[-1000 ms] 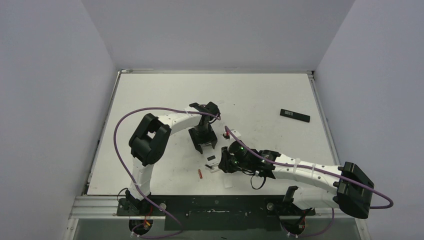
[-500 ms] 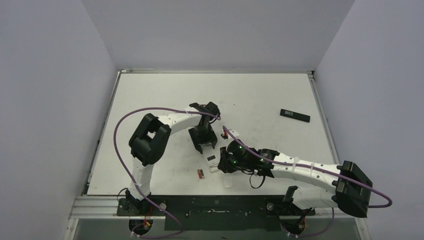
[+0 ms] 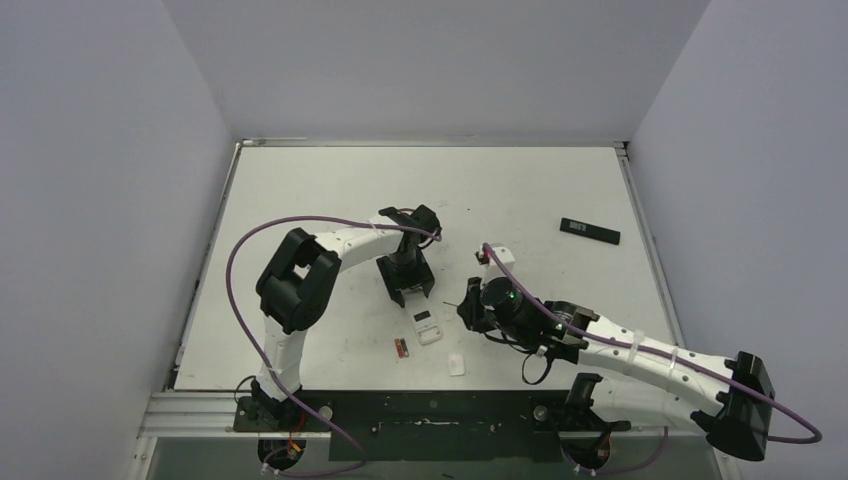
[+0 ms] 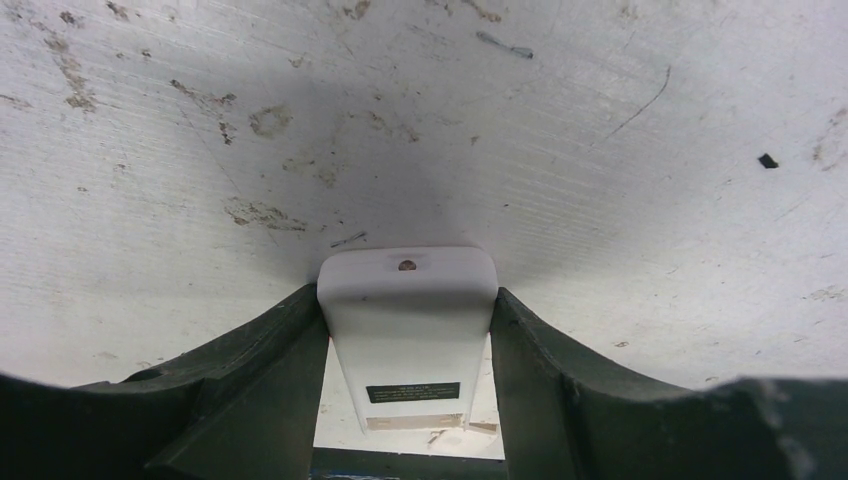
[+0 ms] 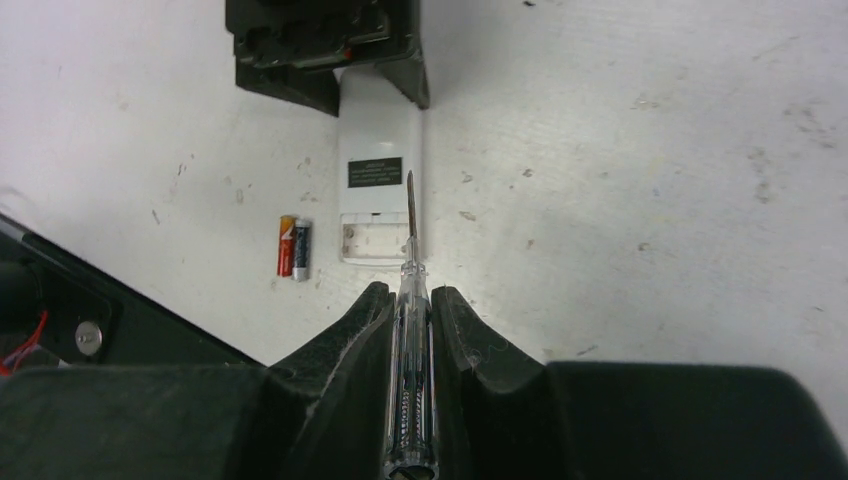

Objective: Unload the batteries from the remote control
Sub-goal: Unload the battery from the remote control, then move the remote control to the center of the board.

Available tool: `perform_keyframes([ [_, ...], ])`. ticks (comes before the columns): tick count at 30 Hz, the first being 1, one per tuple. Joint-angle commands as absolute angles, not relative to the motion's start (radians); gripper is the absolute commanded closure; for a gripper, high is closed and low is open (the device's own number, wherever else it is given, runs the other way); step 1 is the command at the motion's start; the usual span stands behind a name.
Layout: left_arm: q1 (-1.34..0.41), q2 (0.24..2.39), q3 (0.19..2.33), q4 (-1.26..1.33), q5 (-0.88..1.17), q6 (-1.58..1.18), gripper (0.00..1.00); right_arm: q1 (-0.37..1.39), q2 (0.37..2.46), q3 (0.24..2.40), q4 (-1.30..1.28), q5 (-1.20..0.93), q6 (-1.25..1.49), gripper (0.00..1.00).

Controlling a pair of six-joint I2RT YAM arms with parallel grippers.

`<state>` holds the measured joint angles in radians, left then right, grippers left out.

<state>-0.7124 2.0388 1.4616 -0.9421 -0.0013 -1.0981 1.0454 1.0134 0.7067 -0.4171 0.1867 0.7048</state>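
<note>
Next, my left gripper puts the remote control down and lets go of it on the bare table [image 3: 347, 319] between the batteries and its arm's black elbow.
A white remote control [image 3: 427, 326] lies back side up, its far end clamped between my left gripper's [image 3: 407, 288] fingers; in the left wrist view both jaws press the remote control's [image 4: 407, 320] sides. Its battery bay [image 5: 380, 240] stands open at the near end. Two batteries [image 5: 292, 247], one red-orange and one dark, lie side by side on the table left of the bay, also visible from above as the batteries [image 3: 401, 347]. My right gripper [image 5: 408, 295] is shut on a clear-handled screwdriver [image 5: 410, 330], whose tip hovers just right of the remote. From above, the right gripper [image 3: 472, 311] sits right of the remote.
A black remote [image 3: 590, 230] lies at the back right of the table. A small white plastic piece [image 3: 456, 364] rests near the front edge, right of the batteries. The black front rail [image 3: 430, 412] runs along the table's near side.
My right arm has drawn back to the right with the screwdriver, uncovering the remote's near end. The left gripper and remote stay put. A second battery has appeared beside the first.
</note>
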Motion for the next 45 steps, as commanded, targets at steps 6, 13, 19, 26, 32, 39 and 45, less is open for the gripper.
perform_keyframes([
  [6, -0.628, 1.950, 1.403, -0.954, -0.148, -1.093, 1.00, 1.021, 0.896, 0.728, -0.515, 0.409, 0.770, 0.95],
  [13, -0.560, 1.833, 1.348, -0.947, -0.147, -1.104, 1.00, 1.016, 0.937, 0.722, -0.490, 0.394, 0.775, 0.95],
  [19, -0.460, 1.790, 1.295, -0.930, -0.116, -1.081, 1.00, 1.010, 0.995, 0.730, -0.460, 0.347, 0.755, 0.95],
  [26, -0.404, 1.734, 1.193, -0.919, -0.106, -1.040, 1.00, 1.005, 1.033, 0.734, -0.459, 0.360, 0.755, 0.95],
  [32, -0.374, 1.708, 1.118, -0.922, -0.125, -0.964, 1.00, 0.998, 1.020, 0.722, -0.458, 0.407, 0.775, 0.95],
  [39, -0.350, 1.699, 1.103, -0.921, -0.153, -0.869, 0.79, 0.980, 0.981, 0.705, -0.476, 0.452, 0.788, 0.95],
  [45, -0.342, 1.710, 1.084, -0.907, -0.130, -0.852, 0.58, 0.925, 0.956, 0.713, -0.523, 0.498, 0.750, 0.94],
])
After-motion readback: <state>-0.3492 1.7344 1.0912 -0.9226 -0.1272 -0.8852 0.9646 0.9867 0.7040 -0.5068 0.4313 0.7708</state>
